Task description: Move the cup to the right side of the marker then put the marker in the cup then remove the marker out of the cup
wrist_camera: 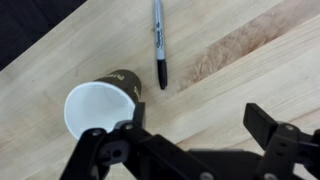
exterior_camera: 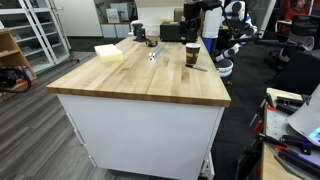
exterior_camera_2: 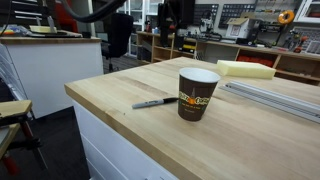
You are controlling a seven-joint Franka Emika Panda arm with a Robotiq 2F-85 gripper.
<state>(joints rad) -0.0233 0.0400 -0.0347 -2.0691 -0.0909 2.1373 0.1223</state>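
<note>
The marker's black cap (exterior_camera: 196,67) (wrist_camera: 162,73) is beside the cup. My gripper needs to go there next and close on it, leaving the marker's grey body free.
The cup (wrist_camera: 95,105), a dark paper cup with a tan label, stands upright on the wooden table, its white inside showing empty. The marker (wrist_camera: 159,45) lies flat just beside it, its cap end nearly touching the cup's wall. My gripper (wrist_camera: 198,125) hangs above the table, open, with bare wood between its fingers; the left finger (wrist_camera: 135,112) sits next to the cup's rim. In both exterior views the cup (exterior_camera: 192,55) (exterior_camera_2: 197,93) and the marker (exterior_camera: 200,68) (exterior_camera_2: 155,102) lie close together near the table's edge.
A yellow block (exterior_camera: 108,52) (exterior_camera_2: 245,69) rests further along the table, with a dark cup-like object (exterior_camera: 139,32) beyond it. A metal rail (exterior_camera_2: 272,96) lies behind the cup. The table edge (exterior_camera_2: 100,110) drops off close to the marker.
</note>
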